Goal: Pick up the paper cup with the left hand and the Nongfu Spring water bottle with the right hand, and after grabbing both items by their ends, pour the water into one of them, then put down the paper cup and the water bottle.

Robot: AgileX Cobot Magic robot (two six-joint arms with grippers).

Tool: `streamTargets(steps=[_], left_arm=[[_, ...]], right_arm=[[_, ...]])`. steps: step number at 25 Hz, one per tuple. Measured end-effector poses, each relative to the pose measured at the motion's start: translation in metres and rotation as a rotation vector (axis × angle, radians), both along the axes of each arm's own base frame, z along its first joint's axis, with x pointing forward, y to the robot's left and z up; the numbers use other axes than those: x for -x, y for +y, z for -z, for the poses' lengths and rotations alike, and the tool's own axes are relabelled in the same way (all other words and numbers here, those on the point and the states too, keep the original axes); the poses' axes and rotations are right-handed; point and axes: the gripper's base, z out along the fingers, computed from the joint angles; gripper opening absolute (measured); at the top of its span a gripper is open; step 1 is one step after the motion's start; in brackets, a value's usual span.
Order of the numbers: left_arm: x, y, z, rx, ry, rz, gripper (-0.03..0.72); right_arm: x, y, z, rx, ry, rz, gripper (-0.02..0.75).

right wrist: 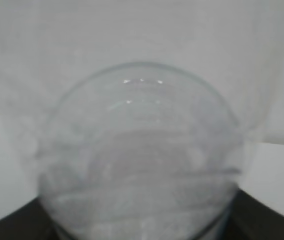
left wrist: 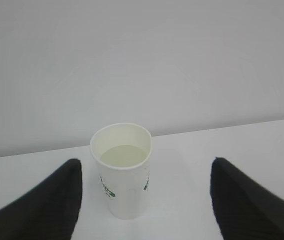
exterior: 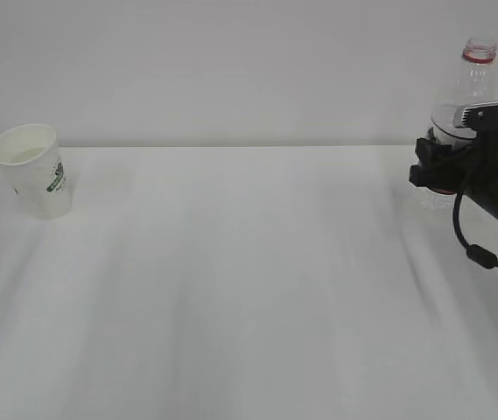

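Observation:
My right gripper will put the water bottle down on the white table point(exterior: 418, 213) near the back wall, across from the paper cup.
The white paper cup point(exterior: 37, 169) with a green logo stands at the far left of the table. In the left wrist view the paper cup point(left wrist: 123, 172) holds clear water point(left wrist: 124, 155) and stands free between and just ahead of the black fingers point(left wrist: 42, 205). The left hand point(left wrist: 145, 162) is open and touches nothing; it is out of the exterior view. At the far right the right hand point(exterior: 432, 164) is shut on the body of the upright, uncapped Nongfu Spring water bottle point(exterior: 472, 83). Seen from the right wrist, the blurred clear bottle point(right wrist: 142, 165) fills the space in the right hand point(right wrist: 142, 225).
The white table point(exterior: 249, 289) runs back to a plain white wall. The right arm's black cable point(exterior: 480, 254) loops down at the right edge.

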Motion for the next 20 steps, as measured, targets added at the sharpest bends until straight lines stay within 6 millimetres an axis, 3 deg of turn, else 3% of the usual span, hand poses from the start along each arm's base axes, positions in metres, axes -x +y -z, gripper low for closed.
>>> streamTargets(steps=[8, 20], left_arm=[[0.0, 0.0, 0.001, -0.003, 0.006, 0.002, 0.578], [0.0, 0.0, 0.001, -0.003, 0.006, 0.002, 0.57]], right_arm=[[-0.01, -0.001, 0.02, 0.003, 0.03, 0.007, 0.42], [-0.015, 0.0, 0.028, 0.005, 0.03, 0.004, 0.42]])
